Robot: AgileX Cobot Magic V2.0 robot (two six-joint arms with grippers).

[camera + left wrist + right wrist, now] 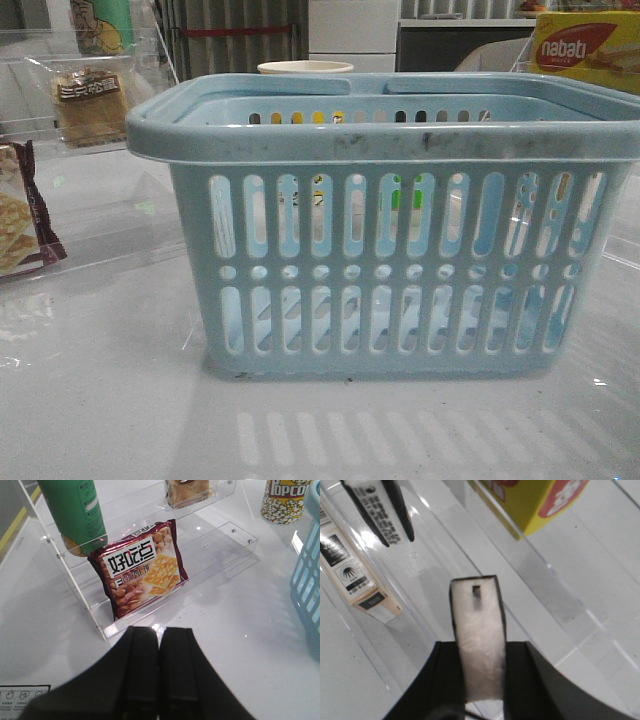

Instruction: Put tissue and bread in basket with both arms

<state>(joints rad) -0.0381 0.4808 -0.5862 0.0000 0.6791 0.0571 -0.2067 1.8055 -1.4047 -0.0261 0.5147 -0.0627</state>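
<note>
Next, I release the tissue with my right gripper on the light-blue basket's bottom, by the basket's front side (pixel 481 319), toward the nabati box.
The light-blue basket (pixel 400 140) stands mid-table; its side also shows in the left wrist view (pixel 307 595). The bread (pixel 88 100), a brown slice in clear wrap with a dark label, sits on the upper tier of a clear shelf at the left; its lower edge also shows in the left wrist view (pixel 187 490). My left gripper (pixel 160 632) is shut and empty, low over the table in front of that shelf. My right gripper (pixel 479 647) is shut on the tissue (pixel 477 615), a flat black-edged pack seen edge-on, held above a clear shelf. Neither gripper shows in the front view.
A maroon cracker bag (pixel 142 567) and a green bottle (pixel 75 510) stand on the left clear shelf (pixel 150 617). A popcorn cup (pixel 285 500) is behind the basket. A yellow nabati box (pixel 585 50), a black printed pack (pixel 380 510) and a cream box (pixel 355 575) sit on the right shelf.
</note>
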